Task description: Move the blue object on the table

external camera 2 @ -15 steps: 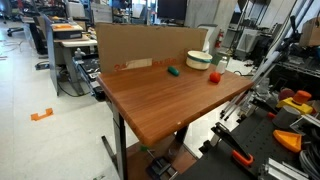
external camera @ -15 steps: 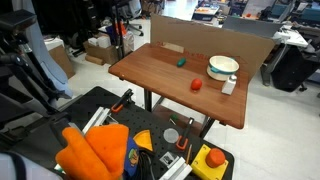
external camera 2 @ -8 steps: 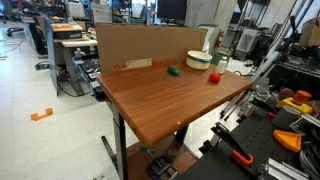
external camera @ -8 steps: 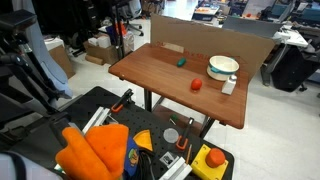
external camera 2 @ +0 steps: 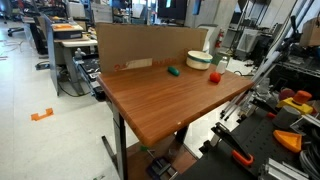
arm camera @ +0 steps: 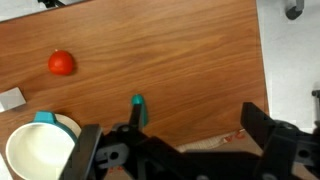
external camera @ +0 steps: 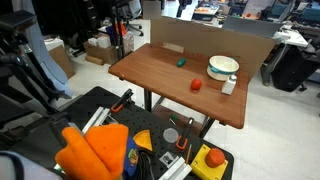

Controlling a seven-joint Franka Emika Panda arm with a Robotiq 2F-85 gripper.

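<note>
The green object (external camera: 181,62) (arm camera: 140,110) is near the table's back edge. Next, I will move my gripper to the middle of it and close my fingers there.
The green object is a tiny teal chunk (external camera: 181,62) on the reddish-brown table (external camera: 150,72), near its back edge; it also shows in the other exterior view (external camera 2: 173,71) on the table (external camera 2: 150,105). In the wrist view it (arm camera: 138,108) lies on the table (arm camera: 190,50) just above my gripper (arm camera: 175,150), nearer the left finger (arm camera: 85,150). The jaws stand wide apart with nothing between them. The gripper is above the table and apart from the chunk. I can make the chunk out in both exterior views.
A small red lump (external camera: 196,85) (external camera 2: 214,76) (arm camera: 61,63), a white-and-teal bowl (external camera: 223,67) (external camera 2: 199,60) (arm camera: 35,150) and a small white block (external camera: 229,86) (arm camera: 11,98) share the table. A cardboard wall (external camera 2: 140,45) lines its back. A black tool-strewn surface (external camera: 150,140) stands in front.
</note>
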